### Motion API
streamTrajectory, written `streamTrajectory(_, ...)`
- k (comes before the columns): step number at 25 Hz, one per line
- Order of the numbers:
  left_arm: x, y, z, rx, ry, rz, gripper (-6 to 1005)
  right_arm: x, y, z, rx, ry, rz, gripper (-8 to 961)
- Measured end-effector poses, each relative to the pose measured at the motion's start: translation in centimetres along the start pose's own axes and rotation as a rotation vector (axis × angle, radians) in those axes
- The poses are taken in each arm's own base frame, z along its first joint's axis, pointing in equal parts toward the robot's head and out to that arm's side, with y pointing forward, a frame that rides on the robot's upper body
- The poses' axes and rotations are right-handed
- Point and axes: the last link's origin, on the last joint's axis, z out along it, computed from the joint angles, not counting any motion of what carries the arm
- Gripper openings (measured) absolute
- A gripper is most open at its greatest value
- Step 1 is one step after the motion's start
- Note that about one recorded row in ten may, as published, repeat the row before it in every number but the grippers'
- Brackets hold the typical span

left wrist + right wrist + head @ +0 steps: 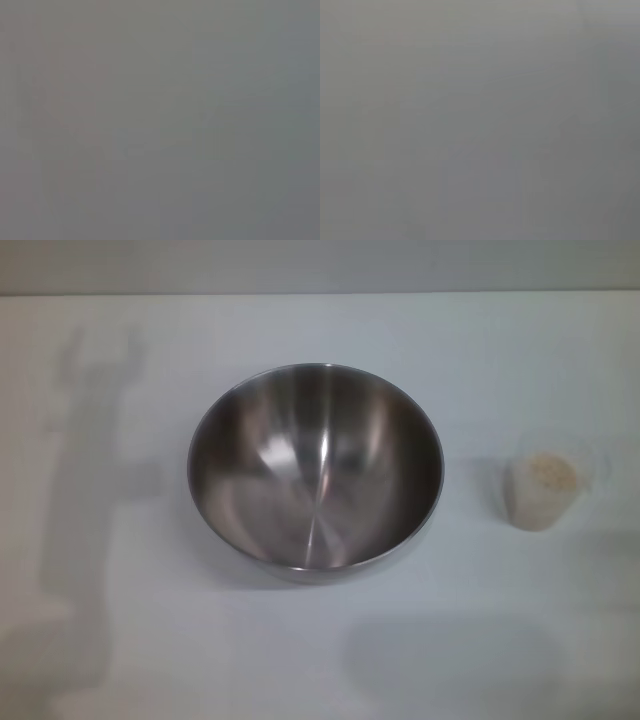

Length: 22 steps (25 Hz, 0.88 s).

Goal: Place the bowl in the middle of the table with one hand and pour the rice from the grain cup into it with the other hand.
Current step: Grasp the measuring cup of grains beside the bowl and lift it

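The robot's right gripper needs to next go to the grain cup's handle [598,466], on the side of the cup away from the steel bowl, and close there.
In the head view the steel bowl [315,468] stands upright in the middle of the white table [120,640], and its shiny inside holds nothing. The clear grain cup [547,487] stands upright to the bowl's right, apart from it, partly filled with pale rice [548,472]. Neither gripper shows in the head view. Both wrist views show only a flat grey field with no object in them.
An arm-shaped shadow [90,490] lies on the table at the left, and a fainter shadow [450,660] lies at the front right. The table's far edge [320,294] runs along the top of the head view.
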Motion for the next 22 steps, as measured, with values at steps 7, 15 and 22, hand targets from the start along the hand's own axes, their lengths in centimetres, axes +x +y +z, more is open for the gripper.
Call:
streamTrajectory(7, -6.8, -2.0, -7.3, 0.017, 0.116, -0.172, 813, 0.2, 0.5, -2.5, -0.118, 0.059, -0.025, 808)
streamTrajectory(15, -9.8, -3.2, -9.9, -0.004, 0.065, -0.207, 813, 1.6, 1.1, -4.2, -0.194, 0.187, -0.033, 808)
streamTrajectory(22, -9.9, -3.3, -10.2, -0.007, 0.066, -0.204, 813, 3.7, 1.9, -3.3, -0.228, 0.308, -0.037, 808)
